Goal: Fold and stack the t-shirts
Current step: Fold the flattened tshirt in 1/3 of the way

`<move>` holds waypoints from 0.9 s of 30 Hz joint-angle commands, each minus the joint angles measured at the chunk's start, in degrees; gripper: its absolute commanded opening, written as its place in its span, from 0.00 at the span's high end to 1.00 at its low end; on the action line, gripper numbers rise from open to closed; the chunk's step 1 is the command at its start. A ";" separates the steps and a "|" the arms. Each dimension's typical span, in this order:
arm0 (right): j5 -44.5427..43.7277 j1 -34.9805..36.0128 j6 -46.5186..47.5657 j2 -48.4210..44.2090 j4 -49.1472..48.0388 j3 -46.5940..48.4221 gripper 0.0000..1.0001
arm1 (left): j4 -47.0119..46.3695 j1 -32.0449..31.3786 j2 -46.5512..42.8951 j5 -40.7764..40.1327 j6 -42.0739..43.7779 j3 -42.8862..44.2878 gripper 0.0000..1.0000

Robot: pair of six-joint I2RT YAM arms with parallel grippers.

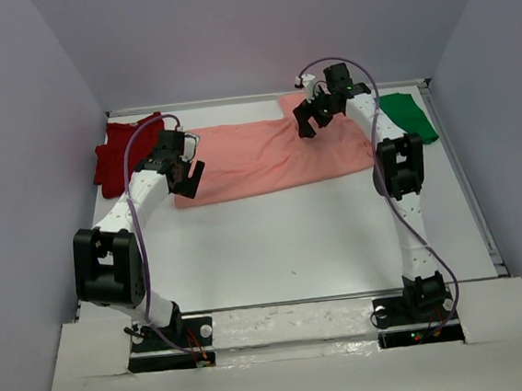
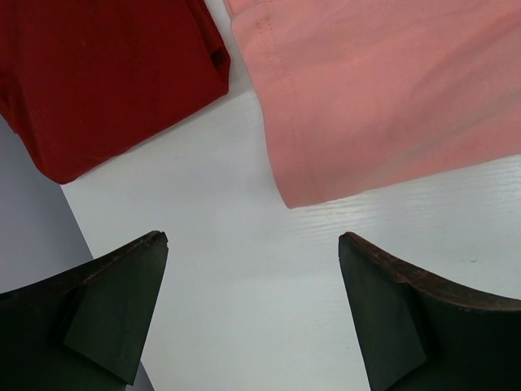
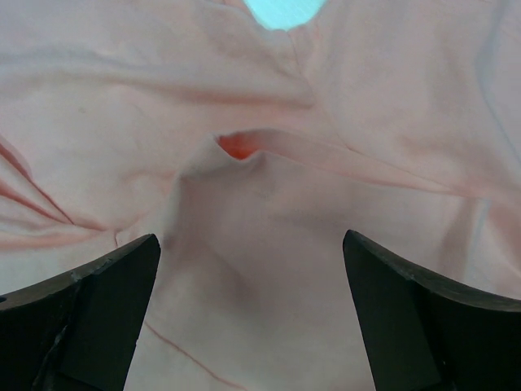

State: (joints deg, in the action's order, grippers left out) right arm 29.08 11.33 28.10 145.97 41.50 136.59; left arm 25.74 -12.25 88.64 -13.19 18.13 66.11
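Observation:
My right gripper needs to close next on the near corner point(image 1: 373, 163) of the pink t-shirt, at the end nearest the bright green t-shirt.
A salmon-pink t-shirt point(image 1: 257, 155) lies spread across the back of the table, folded into a long band. A dark red t-shirt point(image 1: 116, 154) lies bunched at the back left and a bright green t-shirt point(image 1: 408, 115) at the back right. My left gripper point(image 1: 188, 177) hangs open over the white table by the pink shirt's left end point(image 2: 383, 90), the red shirt point(image 2: 106, 73) to its left. Over the wrinkled pink cloth point(image 3: 260, 212) near its upper right part, my right gripper point(image 1: 312, 119) is open with nothing between its fingers.
Grey walls close in the white table point(image 1: 293, 239) on the left, back and right. A raised rim point(image 1: 468, 185) runs along the right side. Both arm bases sit at the near edge.

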 commanded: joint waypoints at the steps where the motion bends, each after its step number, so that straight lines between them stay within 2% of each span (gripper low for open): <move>1: -10.33 0.27 -0.41 -12.01 -3.79 -4.13 0.00 | 1.33 0.21 -2.68 2.10 0.24 0.52 0.01; 2: -15.93 0.27 -0.85 -15.68 -4.31 -8.15 0.00 | 1.33 0.21 -3.64 3.86 0.33 0.69 0.01; 4: -21.49 0.27 -0.50 -19.74 -6.33 -13.17 0.00 | 2.30 0.21 -4.96 17.53 1.73 0.26 0.01; 5: -25.70 0.27 -0.59 -22.02 -7.64 -18.94 0.00 | 2.30 0.21 -6.27 21.94 2.17 -0.36 0.01; 7: -27.93 -0.25 -0.59 -28.07 -10.02 -24.16 0.00 | 2.91 0.12 -6.64 27.15 2.70 -0.98 0.01; 10: -32.85 -0.96 -1.81 -33.63 -9.59 -31.55 0.00 | 3.18 0.12 -5.50 21.02 2.26 -1.94 0.01; 15: -34.79 -3.77 -5.85 -40.58 -9.24 -43.84 0.00 | 4.41 0.12 -2.77 22.33 2.96 -3.61 0.01; 16: -35.23 -5.95 -7.25 -42.24 -8.20 -47.70 0.00 | 5.54 0.21 0.27 19.89 3.40 -3.09 0.01; 20: -35.76 -9.65 -8.15 -42.08 -6.43 -50.28 0.00 | 5.12 0.38 2.24 16.36 3.84 -4.23 0.01; 27: -33.56 -14.23 -8.41 -41.47 -6.25 -53.36 0.02 | 3.79 2.67 3.64 15.65 4.37 -5.55 0.01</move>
State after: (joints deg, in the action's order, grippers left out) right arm -4.75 -1.85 20.58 105.75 35.94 83.57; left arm 29.17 -11.25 92.20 3.92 21.45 60.64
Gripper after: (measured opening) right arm 0.989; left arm 0.989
